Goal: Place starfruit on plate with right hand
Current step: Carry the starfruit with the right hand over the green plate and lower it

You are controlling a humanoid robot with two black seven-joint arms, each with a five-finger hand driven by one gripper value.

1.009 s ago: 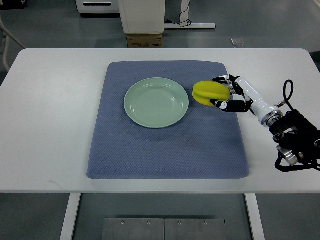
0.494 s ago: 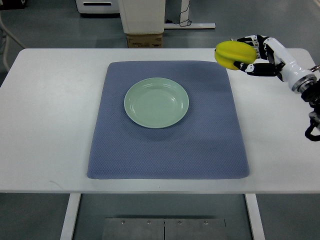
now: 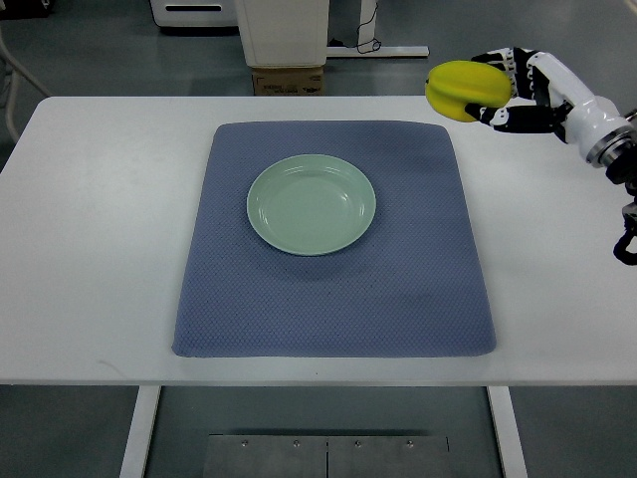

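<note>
The yellow starfruit will go down close to the middle of the pale green plate (image 3: 323,209) from my right gripper.
A yellow starfruit (image 3: 465,89) is held in my right hand (image 3: 501,92), whose fingers are curled around it. The hand is raised above the table's far right part, up and to the right of the plate. The pale green plate (image 3: 312,204) is empty and sits on a blue-grey mat (image 3: 334,289) in the middle of the white table (image 3: 90,229). My right arm (image 3: 597,134) comes in from the right edge. My left arm does not show.
Beyond the table's far edge stand a white machine base and a cardboard box (image 3: 288,80) on the floor. A small grey object (image 3: 472,84) lies on the floor behind the starfruit.
My right hand lifted the starfruit off the mat beside the plate and carried it up and to the right. In the last half second it rose only slightly further.
</note>
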